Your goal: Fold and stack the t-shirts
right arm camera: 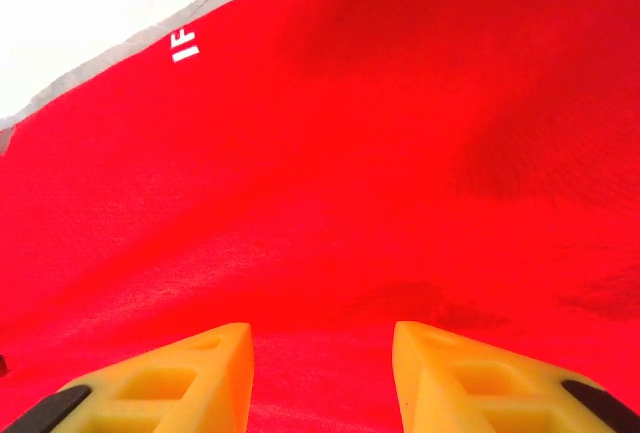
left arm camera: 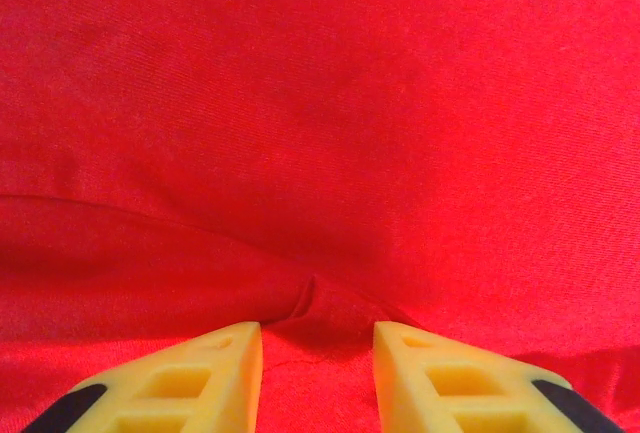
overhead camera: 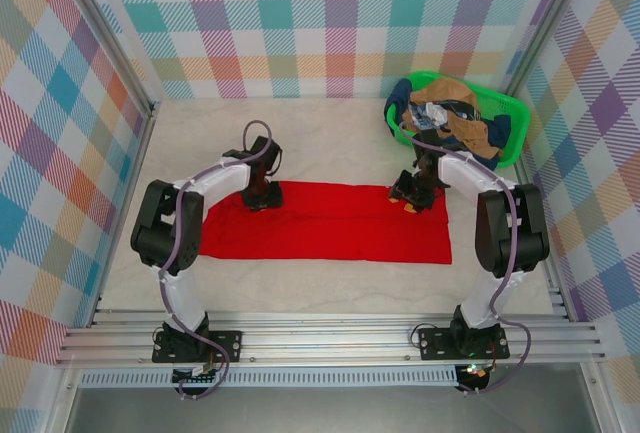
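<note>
The red t-shirt is bunched in a wrinkle by my left gripper, so my left gripper should pinch the cloth [overhead camera: 271,243] by the t-shirt's near edge and pull it straight before folding.
A large red t-shirt [overhead camera: 325,223] lies flat across the middle of the table as a long folded band. My left gripper [overhead camera: 263,196] rests on its far edge near the left end. Its yellow jaws stand apart over the red cloth [left arm camera: 320,153], with a small pinched wrinkle [left arm camera: 310,298] between them and nothing gripped. My right gripper [overhead camera: 412,198] sits at the far edge near the right end, open just above the cloth [right arm camera: 350,183]. Small white lettering [right arm camera: 185,45] shows near the shirt's edge. More t-shirts [overhead camera: 455,118], tan-brown, navy and white-patterned, are heaped in the basket.
The green plastic basket [overhead camera: 515,113] stands at the back right corner, close behind my right arm. Checked walls enclose the table on three sides. Pale tabletop [overhead camera: 330,138] stretches behind the red shirt, and a strip of it [overhead camera: 320,283] runs in front.
</note>
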Tool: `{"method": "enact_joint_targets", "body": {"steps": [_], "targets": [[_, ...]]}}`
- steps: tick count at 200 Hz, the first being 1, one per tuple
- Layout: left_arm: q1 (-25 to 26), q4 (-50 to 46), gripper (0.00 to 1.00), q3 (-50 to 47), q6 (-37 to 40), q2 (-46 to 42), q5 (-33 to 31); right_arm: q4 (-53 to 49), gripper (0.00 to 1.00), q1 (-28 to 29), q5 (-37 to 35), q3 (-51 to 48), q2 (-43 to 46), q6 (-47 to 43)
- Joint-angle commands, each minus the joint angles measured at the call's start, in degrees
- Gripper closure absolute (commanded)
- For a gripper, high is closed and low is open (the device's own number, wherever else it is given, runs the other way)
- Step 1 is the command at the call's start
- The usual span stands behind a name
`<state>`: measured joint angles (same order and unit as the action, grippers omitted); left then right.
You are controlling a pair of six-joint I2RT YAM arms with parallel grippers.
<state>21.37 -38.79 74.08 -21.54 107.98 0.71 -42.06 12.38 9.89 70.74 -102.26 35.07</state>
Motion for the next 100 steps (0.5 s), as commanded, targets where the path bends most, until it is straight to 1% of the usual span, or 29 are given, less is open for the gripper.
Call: {"method": "enact_joint_targets", "body": {"steps": [1, 55, 100], "targets": [[0.5, -0.2, 0.63, 2.0, 1.4, 1.1, -1.8, -0.3, 0.59, 0.3, 1.3, -0.6, 1.2, -0.1], [0.7, 0.2, 0.62, 2.6, 1.9, 1.8, -2.5, -0.1, 0.59, 0.3, 1.6, -0.5, 0.9, -0.1], [0.9, -0.3, 0.77, 3.1, 1.9, 2.6, -2.0, -0.1, 0.60, 0.3, 1.5, -0.8, 0.9, -0.1]]}}
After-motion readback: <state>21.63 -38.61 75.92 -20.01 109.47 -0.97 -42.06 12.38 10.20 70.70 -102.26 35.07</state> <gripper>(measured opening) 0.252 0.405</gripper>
